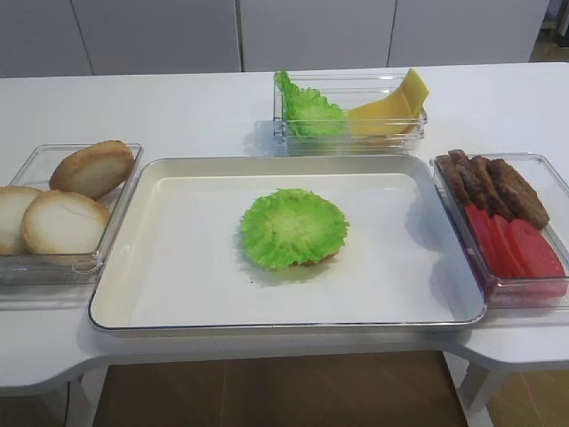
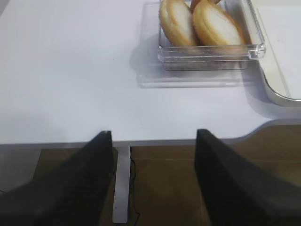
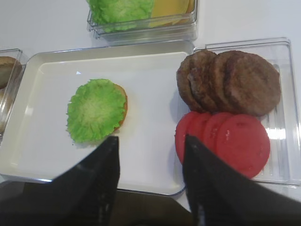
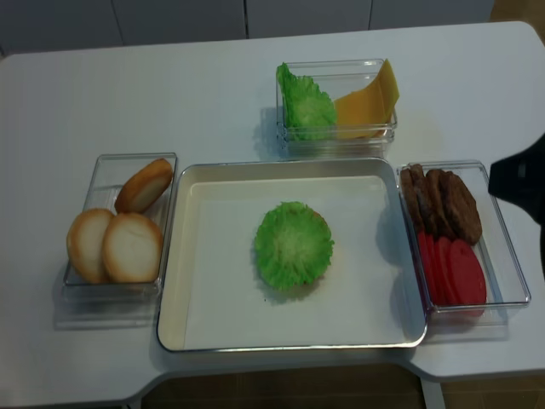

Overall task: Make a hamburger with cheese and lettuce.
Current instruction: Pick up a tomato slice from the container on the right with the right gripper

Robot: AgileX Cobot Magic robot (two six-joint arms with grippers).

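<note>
The robot's right gripper will close on the top edge point(image 4: 424, 262) point(image 3: 181, 136) of the red tomato slice nearest the white tray, in the box with the brown patties.
The hamburger point(image 1: 293, 229) point(image 4: 294, 244) is a bun half under a frilly green lettuce leaf, lying in the middle of the white tray point(image 1: 178, 294). More lettuce point(image 1: 307, 108) and the cheese point(image 1: 387, 111) slices share a clear box behind the tray. My right gripper point(image 3: 150, 141) is open and empty over the tray's front right corner, with the hamburger point(image 3: 96, 110) ahead to its left. My left gripper point(image 2: 154, 134) is open and empty at the table's front edge, short of the bun box point(image 2: 207, 23).
A clear box at the left holds three plain bun halves point(image 1: 67, 209). On the right, another box holds brown patties point(image 1: 493, 187) and red tomato slices point(image 1: 520, 245). A dark part of my right arm point(image 4: 519, 183) shows at the right edge.
</note>
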